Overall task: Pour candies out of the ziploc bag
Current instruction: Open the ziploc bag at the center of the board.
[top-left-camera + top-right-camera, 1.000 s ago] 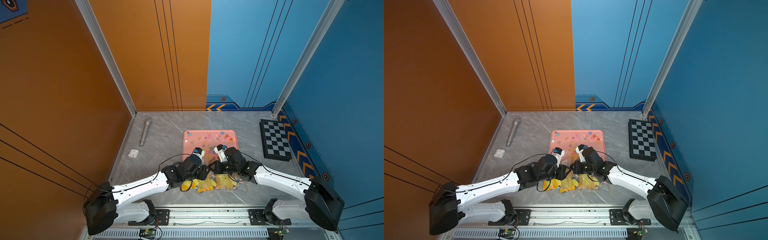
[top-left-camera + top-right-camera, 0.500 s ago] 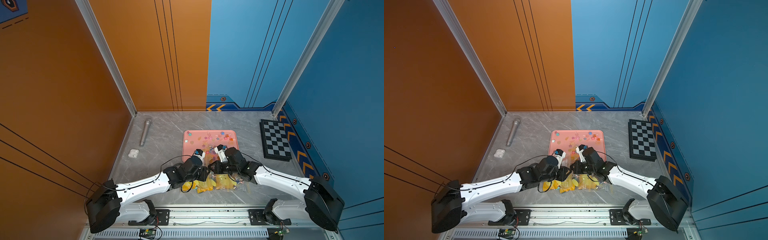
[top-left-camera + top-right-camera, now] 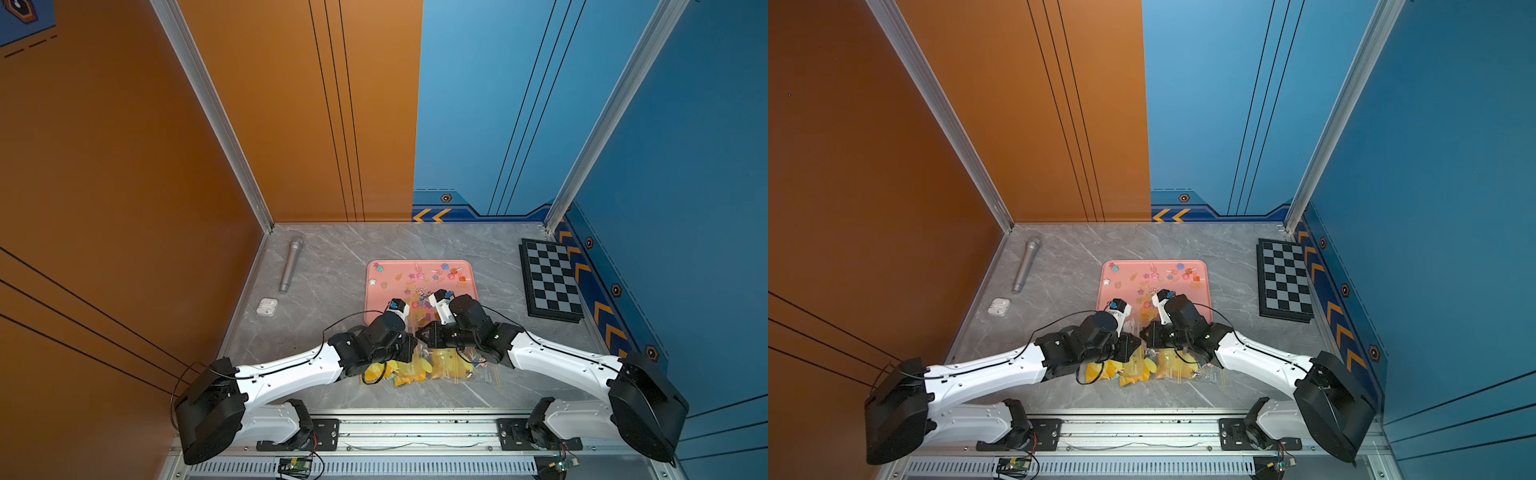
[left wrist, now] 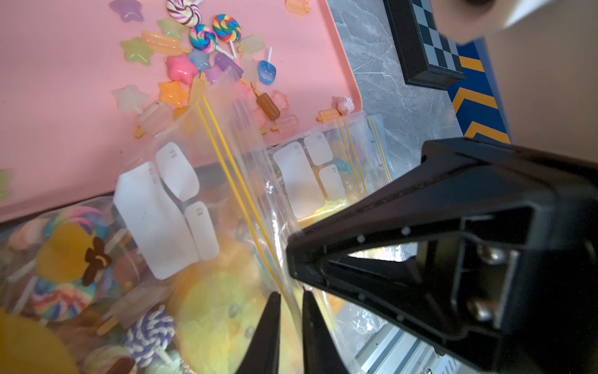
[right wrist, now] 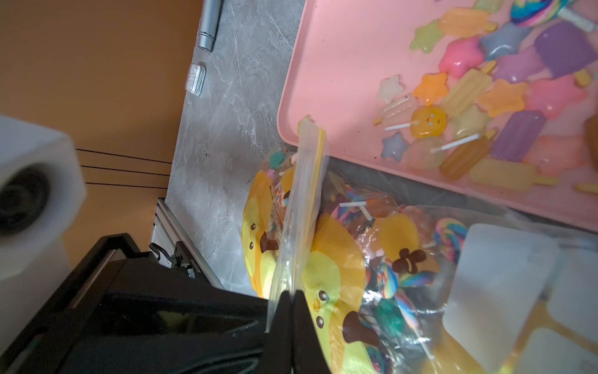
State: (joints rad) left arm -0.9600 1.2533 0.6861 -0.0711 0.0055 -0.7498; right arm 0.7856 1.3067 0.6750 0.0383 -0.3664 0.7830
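The bag's yellow-lined rim is shut, so I need to pinch the bag's edge (image 4: 289,299) facing my left gripper with that gripper and pull that edge away from my right gripper before pouring.
The clear ziploc bag (image 3: 440,368) (image 3: 1167,368), printed with yellow figures, lies on the table by the front edge of the pink tray (image 3: 382,291). Swirl lollipops and other candies (image 4: 61,298) (image 5: 449,233) still fill it. More candies (image 3: 419,278) (image 4: 181,68) (image 5: 469,87) lie loose on the tray. My right gripper (image 5: 290,293) (image 3: 424,334) is shut on the bag's raised zip rim. My left gripper (image 4: 289,294) (image 3: 411,347) faces it; its jaws stand almost together, with the yellow-lined rim (image 4: 246,200) passing between them.
A second clear bag with white labels (image 4: 307,181) lies beside the first. A silver microphone (image 3: 291,266) and a white earbud case (image 3: 267,306) sit at the left, a chessboard (image 3: 550,280) at the right. The metal rail (image 3: 415,428) runs along the front.
The left gripper's jaws have closed in around the bag's rim, and the left arm has moved down slightly. The right gripper has kept its hold in place.
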